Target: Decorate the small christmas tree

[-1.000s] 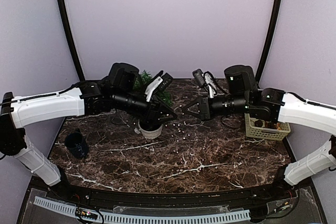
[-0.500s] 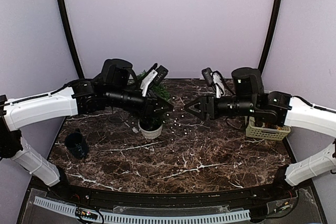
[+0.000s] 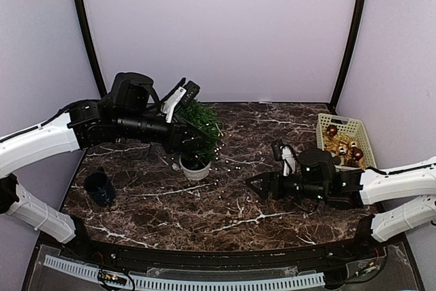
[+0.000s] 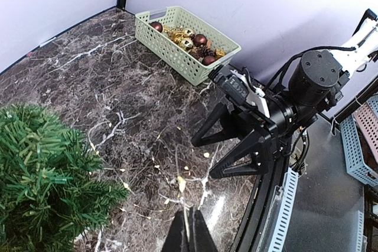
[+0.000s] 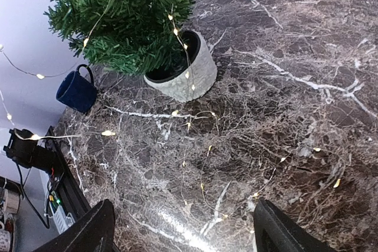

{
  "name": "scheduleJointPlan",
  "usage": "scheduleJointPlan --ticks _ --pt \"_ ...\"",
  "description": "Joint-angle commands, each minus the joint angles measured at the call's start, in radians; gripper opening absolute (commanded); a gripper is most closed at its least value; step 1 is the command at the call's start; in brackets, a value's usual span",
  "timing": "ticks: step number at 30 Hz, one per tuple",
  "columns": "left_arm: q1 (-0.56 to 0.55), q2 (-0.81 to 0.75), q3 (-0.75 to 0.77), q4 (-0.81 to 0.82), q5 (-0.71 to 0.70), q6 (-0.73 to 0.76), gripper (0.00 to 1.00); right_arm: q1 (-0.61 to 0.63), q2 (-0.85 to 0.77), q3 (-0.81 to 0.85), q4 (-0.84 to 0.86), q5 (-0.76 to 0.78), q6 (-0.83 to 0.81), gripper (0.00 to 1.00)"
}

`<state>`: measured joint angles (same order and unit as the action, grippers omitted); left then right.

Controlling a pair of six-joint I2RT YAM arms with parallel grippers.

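Note:
The robot's right gripper needs to next grab the hanging strand [image 3: 216,152] [image 5: 185,46] of the light wire next to the white pot's rim, just below the branches of the small christmas tree.
The small christmas tree [image 3: 199,124] stands in its white pot [image 3: 195,167] left of the table's middle. It also shows in the right wrist view [image 5: 124,10] and the left wrist view [image 4: 41,181]. A thin wire of small warm lights [image 5: 188,123] hangs over the tree's branches and trails across the marble [image 3: 231,165]. My left gripper [image 3: 206,145] is in front of the tree, shut on this light wire [image 4: 180,184], which runs out from between its fingertips [image 4: 190,237]. My right gripper [image 3: 253,185] hovers low over the table, right of the pot, open with nothing between its fingers [image 5: 283,228].
A beige basket [image 3: 323,127] holding brown and gold baubles sits at the back right, also seen in the left wrist view [image 4: 177,51]. A dark blue mug [image 3: 99,187] stands near the left edge. Loose loops of light wire lie between the pot and the right gripper.
The right gripper opened, let go of the wire and dropped toward the front of the table. The left gripper shut on the wire and pulled back to the left, uncovering the tree.

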<state>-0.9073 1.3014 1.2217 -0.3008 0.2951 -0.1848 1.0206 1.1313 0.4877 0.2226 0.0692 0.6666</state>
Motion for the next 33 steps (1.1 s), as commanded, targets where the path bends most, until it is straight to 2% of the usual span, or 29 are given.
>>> scheduleJointPlan --ticks 1,10,17,20,25,33 --pt "-0.003 -0.048 0.008 -0.073 0.000 0.023 0.00 0.012 0.055 0.012 0.253 0.049 0.043 0.82" --pt "-0.002 -0.069 0.008 -0.124 0.015 0.062 0.00 -0.025 0.161 0.162 0.215 0.101 -0.022 0.84" --pt "-0.002 -0.074 -0.006 -0.114 0.033 0.059 0.00 -0.016 0.324 0.344 0.118 0.136 -0.129 0.81" --pt "-0.003 -0.075 -0.011 -0.112 0.035 0.053 0.00 -0.016 0.371 0.376 0.122 0.181 -0.134 0.76" --pt "-0.003 -0.080 -0.022 -0.109 0.043 0.043 0.00 -0.013 0.440 0.398 0.165 0.325 -0.099 0.61" --pt "-0.003 -0.083 -0.026 -0.114 0.051 0.029 0.00 -0.006 0.544 0.442 0.284 0.283 -0.153 0.60"
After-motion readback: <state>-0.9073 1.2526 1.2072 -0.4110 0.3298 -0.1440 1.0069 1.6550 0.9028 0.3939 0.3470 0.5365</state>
